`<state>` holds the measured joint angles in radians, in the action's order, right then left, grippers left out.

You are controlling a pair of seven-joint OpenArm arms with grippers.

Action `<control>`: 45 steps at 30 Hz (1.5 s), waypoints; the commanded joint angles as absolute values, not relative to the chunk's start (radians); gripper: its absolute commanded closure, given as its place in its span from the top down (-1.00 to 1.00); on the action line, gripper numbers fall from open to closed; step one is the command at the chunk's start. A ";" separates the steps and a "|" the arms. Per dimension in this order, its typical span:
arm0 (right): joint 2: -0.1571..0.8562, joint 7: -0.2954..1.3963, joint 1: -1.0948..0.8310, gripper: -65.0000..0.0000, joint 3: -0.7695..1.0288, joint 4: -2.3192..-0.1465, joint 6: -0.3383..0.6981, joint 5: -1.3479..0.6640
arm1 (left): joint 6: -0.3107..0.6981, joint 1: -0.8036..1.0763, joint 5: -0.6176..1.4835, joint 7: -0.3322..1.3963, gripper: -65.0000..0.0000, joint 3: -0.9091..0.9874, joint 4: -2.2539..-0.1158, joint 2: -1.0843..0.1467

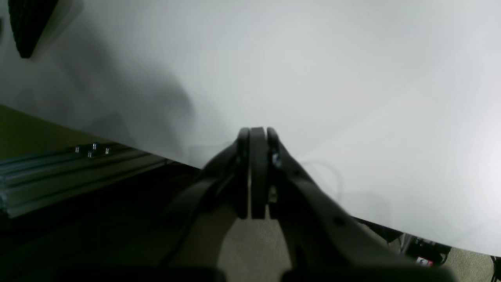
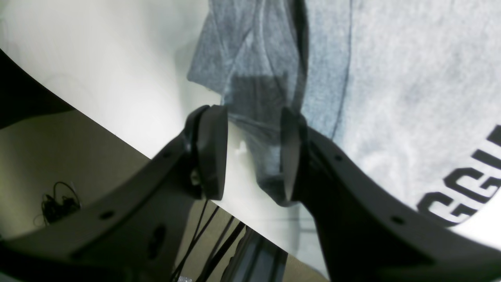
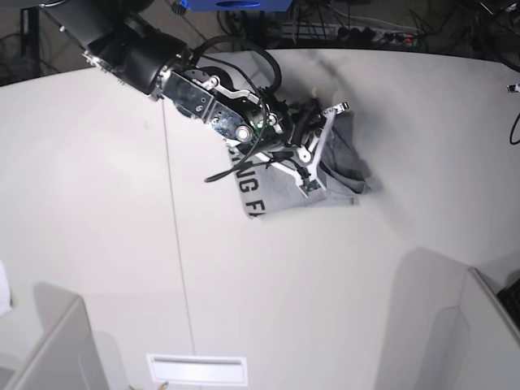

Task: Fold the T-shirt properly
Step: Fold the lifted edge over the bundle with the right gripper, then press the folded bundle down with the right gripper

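The T-shirt is far from my left gripper. Next, my right gripper should close empty and push the T-shirt from its lettered side toward my left gripper first.
The heather-grey T-shirt (image 3: 337, 175) lies bunched into a small heap on the white table (image 3: 268, 276), with black lettering showing at its front left edge. In the right wrist view the lettering (image 2: 465, 188) is at the right. My right gripper (image 2: 252, 156) is open over the shirt's edge, and a darker grey fold of the shirt (image 2: 266, 117) lies on the table below the empty jaws. In the base view this gripper (image 3: 329, 138) is on top of the heap. My left gripper (image 1: 257, 135) is shut and empty above bare table, out of the base view.
An aluminium rail (image 1: 58, 172) runs below the table edge in the left wrist view. Grey box-like panels stand at the front right (image 3: 439, 325) and front left (image 3: 49, 349). A white slot (image 3: 197, 370) is at the front. Cables (image 3: 357, 24) lie behind the table.
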<state>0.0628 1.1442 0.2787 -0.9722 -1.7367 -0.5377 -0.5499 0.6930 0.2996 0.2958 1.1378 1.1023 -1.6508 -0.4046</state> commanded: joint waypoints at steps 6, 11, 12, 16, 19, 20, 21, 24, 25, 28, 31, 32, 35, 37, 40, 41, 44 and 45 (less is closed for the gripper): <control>0.042 1.130 0.262 -0.33 -0.974 -1.730 -0.527 -0.564 | 0.698 0.300 0.297 1.127 -1.00 1.109 -1.662 -0.427; 0.018 1.127 0.248 -0.34 -0.975 -1.695 -0.527 -0.558 | 0.698 0.298 0.297 1.127 -1.00 1.109 -1.662 -0.427; 0.018 1.121 0.248 -0.35 -0.977 -1.695 -0.527 -0.558 | 0.698 0.298 0.297 1.127 -1.00 1.109 -1.662 -0.427; 0.022 1.078 0.246 -0.94 -0.977 -1.696 -0.527 -0.558 | 0.698 0.297 0.297 1.127 -1.00 1.109 -1.662 -0.427; 0.022 1.078 0.246 -1.00 -0.977 -1.702 -0.527 -0.558 | 0.698 0.297 0.297 1.127 -1.00 1.109 -1.662 -0.427; 0.022 1.078 0.246 -1.00 -0.977 -1.710 -0.527 -0.561 | 0.698 0.295 0.297 1.127 -1.00 1.109 -1.662 -0.427; 0.022 1.078 0.246 -1.00 -0.978 -1.730 -0.527 -0.562 | 0.698 0.295 0.297 1.127 -1.00 1.109 -1.662 -0.427; 0.024 1.079 0.245 -1.00 -1.013 -1.822 -0.529 -0.556 | 0.698 0.295 0.297 1.127 -1.00 1.109 -1.662 -0.427; 0.024 1.084 0.249 -1.00 -1.013 -1.840 -0.530 -0.556 | 0.698 0.295 0.297 1.127 -1.00 1.109 -1.662 -0.427; 0.022 1.086 0.277 -1.00 -0.998 -1.816 -0.530 -0.556 | 0.698 0.295 0.297 1.127 -1.00 1.109 -1.662 -0.427; 0.022 1.082 0.309 -0.78 -0.997 -1.738 -0.530 -0.556 | 0.698 0.295 0.297 1.127 -1.00 1.109 -1.662 -0.427; 0.022 1.081 0.325 -0.80 -0.997 -1.716 -0.530 -0.556 | 0.698 0.295 0.297 1.127 -1.00 1.109 -1.662 -0.427; 0.022 1.079 0.354 -0.98 -0.995 -1.655 -0.529 -0.556 | 0.698 0.297 0.297 1.127 -1.00 1.109 -1.662 -0.427; 0.024 1.078 0.372 -1.00 -0.995 -1.612 -0.529 -0.556 | 0.698 0.297 0.297 1.127 -1.00 1.109 -1.662 -0.427; 0.044 1.079 0.386 -1.00 -0.995 -1.569 -0.529 -0.556 | 0.698 0.295 0.297 1.127 -1.00 1.110 -1.662 -0.427; 0.056 1.079 0.386 -1.00 -0.995 -1.569 -0.529 -0.556 | 0.698 0.298 0.297 1.127 -1.00 1.112 -1.662 -0.427; 0.079 1.084 0.384 -1.00 -0.995 -1.570 -0.529 -0.556 | 0.698 0.303 0.297 1.127 -1.00 1.115 -1.662 -0.427; 0.087 1.082 0.381 -1.00 -0.995 -1.570 -0.529 -0.556 | 0.698 0.303 0.297 1.127 -1.00 1.115 -1.662 -0.427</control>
